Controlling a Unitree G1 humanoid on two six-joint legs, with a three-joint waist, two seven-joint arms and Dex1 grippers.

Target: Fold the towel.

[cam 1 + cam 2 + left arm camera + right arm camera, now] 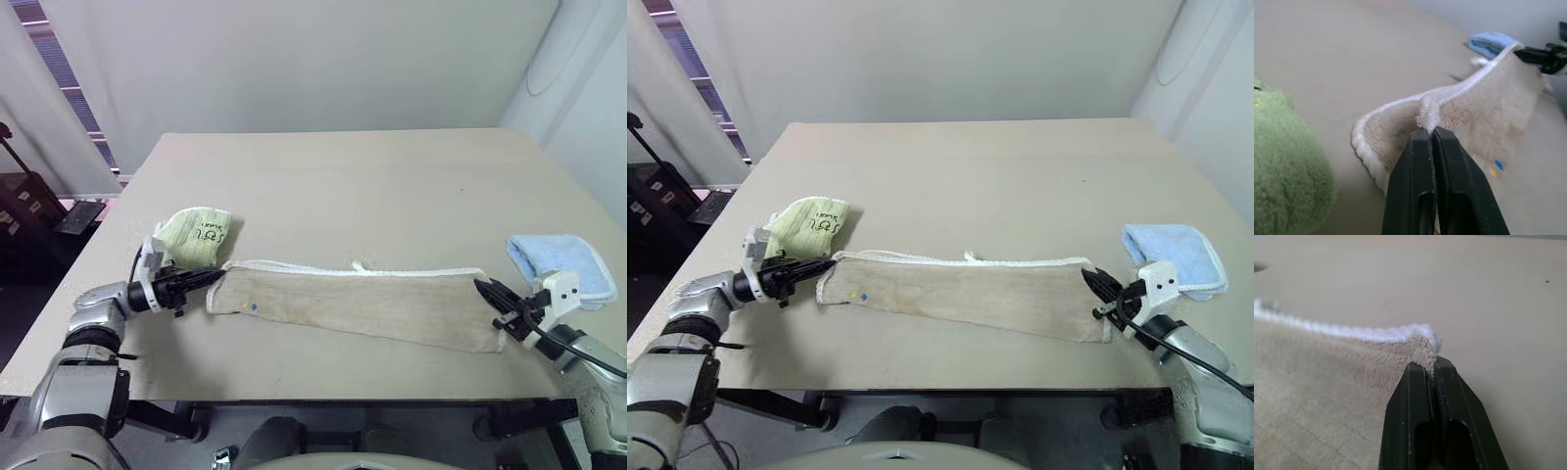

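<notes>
The robot's left gripper should release the beige towel's corner on the table (241, 258) beside the pale yellow-green towel.
The beige towel (358, 305) with white rope edging lies as a long narrow band across the front of the table. My left gripper (214, 276) is shut on the towel's left end; the left wrist view shows its fingers (1420, 161) pinching a fold of the white edge (1427, 115). At the opposite end, my right gripper (482, 288) is shut on the towel's corner; in the right wrist view the corner (1426, 345) sits between the black fingers (1410, 396). Small blue and yellow marks (1497, 166) show near the left end.
A pale yellow-green folded towel (199, 233) with black writing lies just behind my left gripper. A light blue folded towel (560, 264) lies behind my right gripper. The table (343, 186) stretches bare toward the back wall; its front edge runs close under the towel.
</notes>
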